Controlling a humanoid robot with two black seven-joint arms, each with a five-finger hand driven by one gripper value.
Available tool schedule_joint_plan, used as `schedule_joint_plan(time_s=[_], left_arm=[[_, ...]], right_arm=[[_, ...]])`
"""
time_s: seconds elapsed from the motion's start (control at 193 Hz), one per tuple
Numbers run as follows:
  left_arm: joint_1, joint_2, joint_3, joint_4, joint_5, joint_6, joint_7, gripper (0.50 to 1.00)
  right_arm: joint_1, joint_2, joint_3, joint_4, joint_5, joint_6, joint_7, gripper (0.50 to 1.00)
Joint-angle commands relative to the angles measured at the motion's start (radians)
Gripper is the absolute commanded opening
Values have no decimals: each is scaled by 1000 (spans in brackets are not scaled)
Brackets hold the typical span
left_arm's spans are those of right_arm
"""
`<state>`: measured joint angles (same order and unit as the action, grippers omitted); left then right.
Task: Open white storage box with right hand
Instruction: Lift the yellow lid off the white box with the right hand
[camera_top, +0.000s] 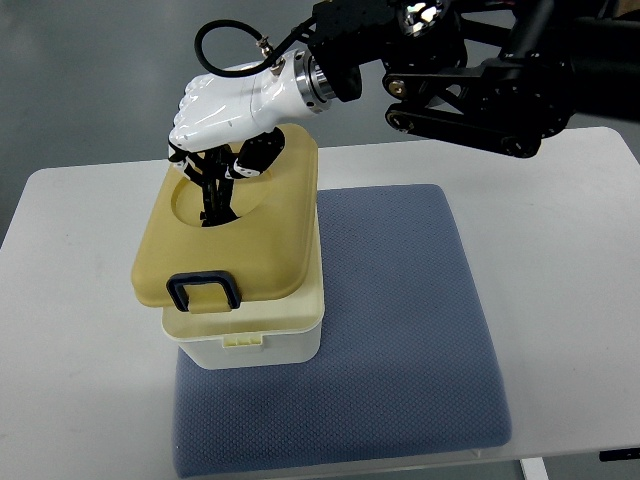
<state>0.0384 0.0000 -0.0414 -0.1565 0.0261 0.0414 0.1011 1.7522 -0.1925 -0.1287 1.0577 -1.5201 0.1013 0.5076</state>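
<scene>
The robot's right gripper should release the tan lid on the open blue mat (413, 270) close beside the white storage box.
A white storage box (262, 338) stands on the left part of a blue mat (400, 330). Its tan lid (275, 245) is held raised above the box, and has a dark blue latch loop (203, 291) at its near edge. My right hand (213, 178), white with dark fingers, comes in from the upper right. It reaches down into the round recess in the middle of the lid. Its fingers are curled around the handle in that recess. The handle itself is mostly hidden by the fingers.
The mat lies on a white table (70, 320) whose edges show at left, right and back. My right arm's black linkage (470, 90) hangs over the table's far side. A grey floor lies beyond.
</scene>
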Motion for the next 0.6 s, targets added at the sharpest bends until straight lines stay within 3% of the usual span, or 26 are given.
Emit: schedule_joint_plan(time_s=[0.0, 0.306, 0.595], left_arm=[[-2, 0, 0, 0, 0, 0, 0, 1000], [0, 0, 0, 0, 0, 0, 0, 1000], [0, 0, 0, 0, 0, 0, 0, 1000]], right_arm=[[26, -76, 15, 18, 6, 0, 9, 500], [12, -335, 44, 67, 14, -9, 35, 500], [-106, -496, 32, 67, 9, -72, 54, 500]])
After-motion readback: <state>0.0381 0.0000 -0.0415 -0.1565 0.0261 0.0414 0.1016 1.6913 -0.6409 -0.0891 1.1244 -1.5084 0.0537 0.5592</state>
